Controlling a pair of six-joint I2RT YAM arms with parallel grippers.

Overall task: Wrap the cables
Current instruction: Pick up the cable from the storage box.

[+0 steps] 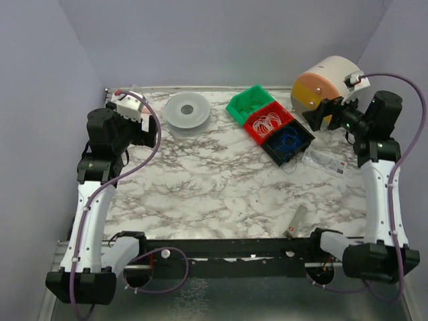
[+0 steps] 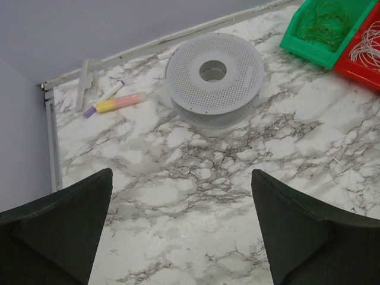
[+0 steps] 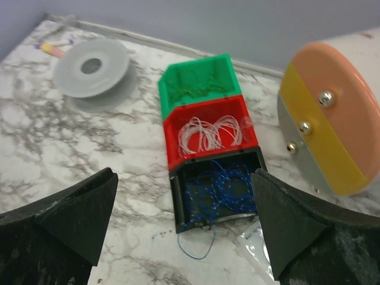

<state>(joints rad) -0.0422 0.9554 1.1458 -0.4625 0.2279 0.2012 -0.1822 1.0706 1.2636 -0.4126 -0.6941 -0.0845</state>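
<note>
Next, my right gripper goes to the blue wire in the black bin and grabs a piece [image 1: 292,142] [image 3: 217,200] near the black bin's side farthest from the red bin.
The cables [image 2: 323,18] lying in the green bin [image 1: 251,101] are a tangle of thin yellow-green wires, also seen in the right wrist view. My left gripper [image 2: 181,178] hangs open over bare marble at the far left, well short of the grey spool [image 2: 214,77]. My right gripper [image 3: 184,173] is open too, held above the table at the right [image 1: 321,114], near the black bin [image 3: 219,190]. Neither gripper holds anything.
A red bin [image 3: 208,130] of white wire rings sits between the green bin and the black bin of blue wire. A round orange-and-yellow drum [image 1: 324,83] stands at the back right. A plastic bag [image 1: 328,160] and a small tube [image 1: 297,221] lie on the table; markers [image 2: 116,102] lie in the far left corner.
</note>
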